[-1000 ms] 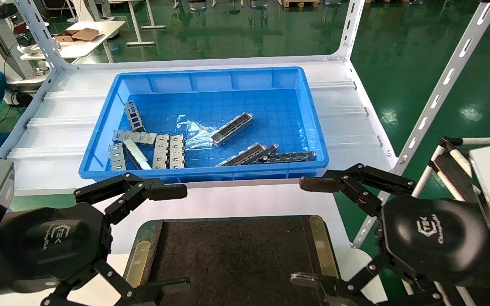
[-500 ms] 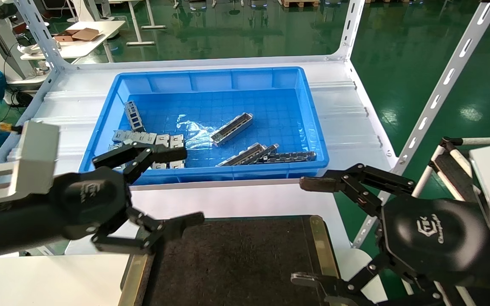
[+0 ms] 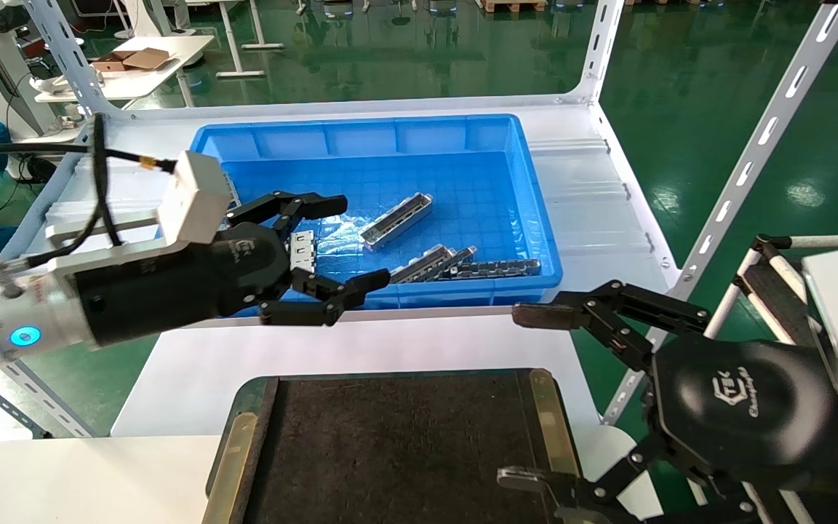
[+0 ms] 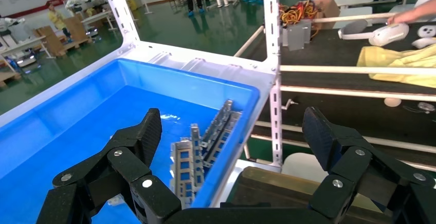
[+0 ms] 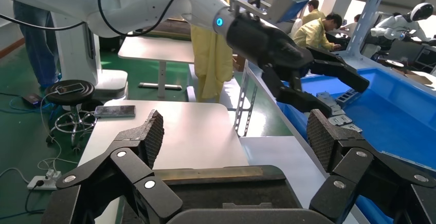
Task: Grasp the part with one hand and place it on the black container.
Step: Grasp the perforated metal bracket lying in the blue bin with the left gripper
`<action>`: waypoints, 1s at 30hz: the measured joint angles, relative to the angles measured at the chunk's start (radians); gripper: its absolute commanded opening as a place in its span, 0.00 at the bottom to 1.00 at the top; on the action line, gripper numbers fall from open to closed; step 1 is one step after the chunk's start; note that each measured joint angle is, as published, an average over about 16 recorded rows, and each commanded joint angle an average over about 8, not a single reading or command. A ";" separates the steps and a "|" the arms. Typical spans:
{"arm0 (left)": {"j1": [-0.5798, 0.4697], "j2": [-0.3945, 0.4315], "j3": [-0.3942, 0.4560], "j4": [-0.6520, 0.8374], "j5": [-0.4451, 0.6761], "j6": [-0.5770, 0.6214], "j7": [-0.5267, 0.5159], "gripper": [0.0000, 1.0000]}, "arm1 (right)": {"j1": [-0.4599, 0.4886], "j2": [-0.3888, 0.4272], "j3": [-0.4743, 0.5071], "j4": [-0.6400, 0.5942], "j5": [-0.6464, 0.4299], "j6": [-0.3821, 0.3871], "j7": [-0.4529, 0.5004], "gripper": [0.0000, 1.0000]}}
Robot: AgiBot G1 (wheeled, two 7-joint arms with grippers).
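I should close my left gripper on the near half of the part (image 3: 381, 231) that lies alone and at a slant in the middle of the blue bin.
The part (image 3: 395, 220), a long silver-grey bar with rectangular cutouts, lies alone and slanted in the middle of the blue bin (image 3: 361, 131). My left gripper (image 3: 353, 241) hovers open and empty over the bin's front left, a little left of the part and apart from it. In the left wrist view the left gripper (image 4: 234, 131) looks along the bin's front wall at long slotted bars (image 4: 218, 124). The black container (image 3: 397, 444) sits in front of the bin, with nothing on it. My right gripper (image 3: 521, 397) is parked open at the container's right edge.
Two more long silver bars (image 3: 426, 263) and a darker bar (image 3: 499, 268) lie by the bin's front wall. Short grey slotted blocks (image 3: 302, 247) sit under my left hand. White shelf posts (image 3: 746, 160) rise at the right. Brass strips (image 3: 553, 422) edge the container (image 5: 216, 193).
My left arm has moved from beside the container's front left and swung forward over the bin, staying open. The right arm has not moved.
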 measured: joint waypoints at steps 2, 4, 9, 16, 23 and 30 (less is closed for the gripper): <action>-0.028 0.030 0.012 0.050 0.021 -0.010 0.012 1.00 | 0.000 0.000 0.000 0.000 0.000 0.000 0.000 1.00; -0.055 0.060 0.023 0.103 0.040 -0.020 0.026 1.00 | 0.000 0.000 0.000 0.000 0.000 0.000 0.000 1.00; -0.119 0.135 0.045 0.242 0.080 -0.048 0.066 1.00 | 0.000 0.000 0.000 0.000 0.000 0.000 0.000 1.00; -0.200 0.236 0.066 0.444 0.125 -0.103 0.133 1.00 | 0.000 0.000 0.000 0.000 0.000 0.000 0.000 1.00; -0.267 0.327 0.077 0.636 0.153 -0.170 0.201 1.00 | 0.000 0.000 -0.001 0.000 0.000 0.000 0.000 1.00; -0.320 0.403 0.081 0.792 0.169 -0.244 0.259 1.00 | 0.000 0.000 -0.001 0.000 0.001 0.000 0.000 1.00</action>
